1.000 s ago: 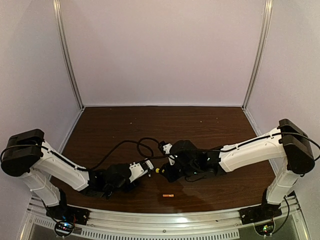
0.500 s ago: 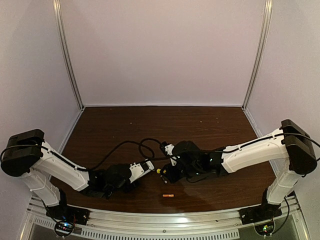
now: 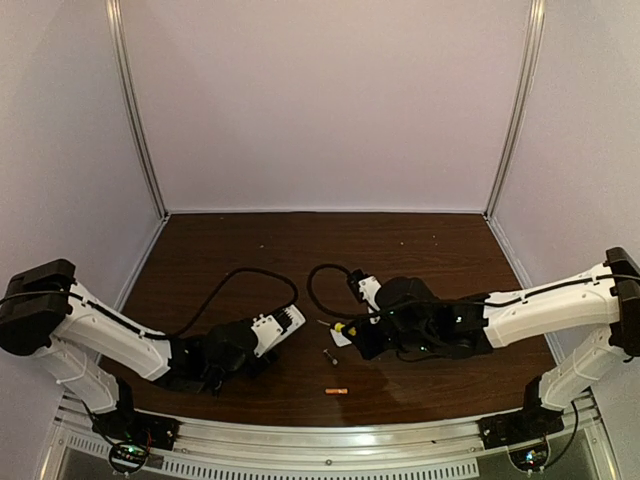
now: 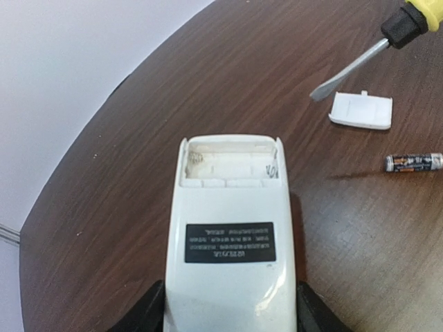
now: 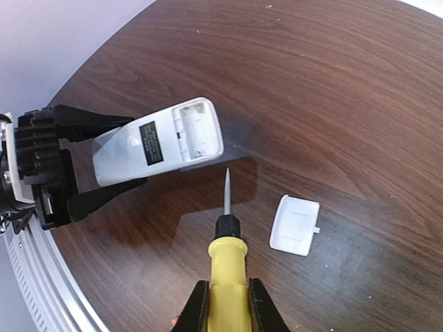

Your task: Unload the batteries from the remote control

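Note:
Next, I release the yellow-handled screwdriver with my right gripper on bare wood (image 3: 402, 298) beside and farther outward than the white battery cover.
My left gripper (image 4: 230, 315) is shut on the white remote control (image 4: 228, 242), back side up, and its battery compartment (image 4: 227, 162) is open and empty. In the top view the remote (image 3: 280, 325) sits left of centre. The dark battery (image 4: 413, 162) lies on the table to its right and also shows in the top view (image 3: 331, 355). The orange battery (image 3: 336, 391) lies nearer the front edge. My right gripper (image 5: 227, 304) is shut on the yellow-handled screwdriver (image 5: 227, 270), its tip a short way from the remote (image 5: 156, 142).
The small white battery cover (image 5: 295, 225) lies on the wooden table (image 3: 400, 250) right of the screwdriver tip, and shows in the left wrist view (image 4: 360, 111). Black cables (image 3: 235, 285) loop behind both grippers. White walls enclose the table on three sides.
My right gripper has drawn back to the right with the screwdriver, away from the remote. The dark battery and the white cover now lie exposed between the grippers. The remote shifted slightly.

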